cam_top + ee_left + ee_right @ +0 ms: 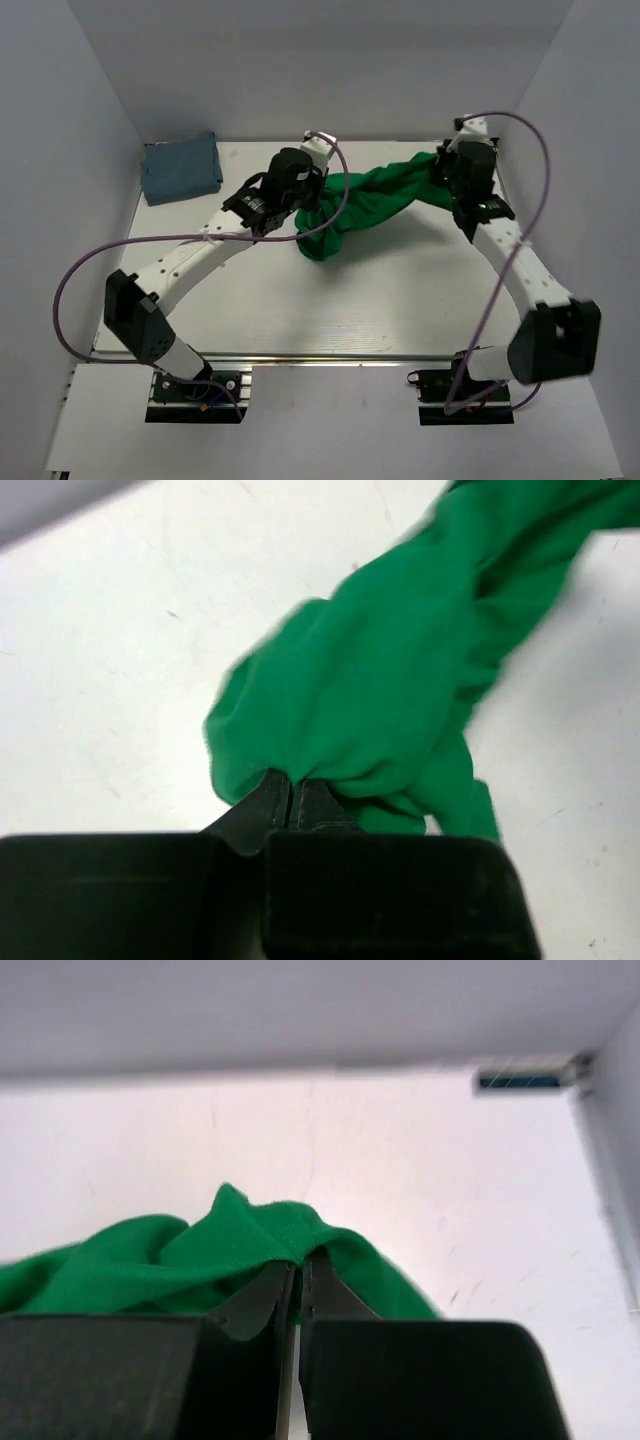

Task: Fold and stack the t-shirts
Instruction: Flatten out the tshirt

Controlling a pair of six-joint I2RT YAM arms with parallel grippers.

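Note:
I will lower the green t-shirt, which hangs bunched at my left gripper, then open my left gripper and take the t-shirt by its loose near edge [319, 253].
The green t-shirt [362, 205] hangs bunched and twisted between my two grippers over the middle back of the table. My left gripper [297, 203] is shut on its left end; the left wrist view shows the cloth [400, 670] pinched at my fingertips [291, 788]. My right gripper [447, 160] is shut on its right end; the right wrist view shows a fold of green cloth [240, 1240] between the closed fingers [297, 1265]. The grey-blue t-shirt [181, 167] lies folded at the back left corner.
White walls enclose the table [400, 300] on the left, back and right. Purple cables [75, 270] loop off both arms. The arm bases [195, 385] stand at the near edge.

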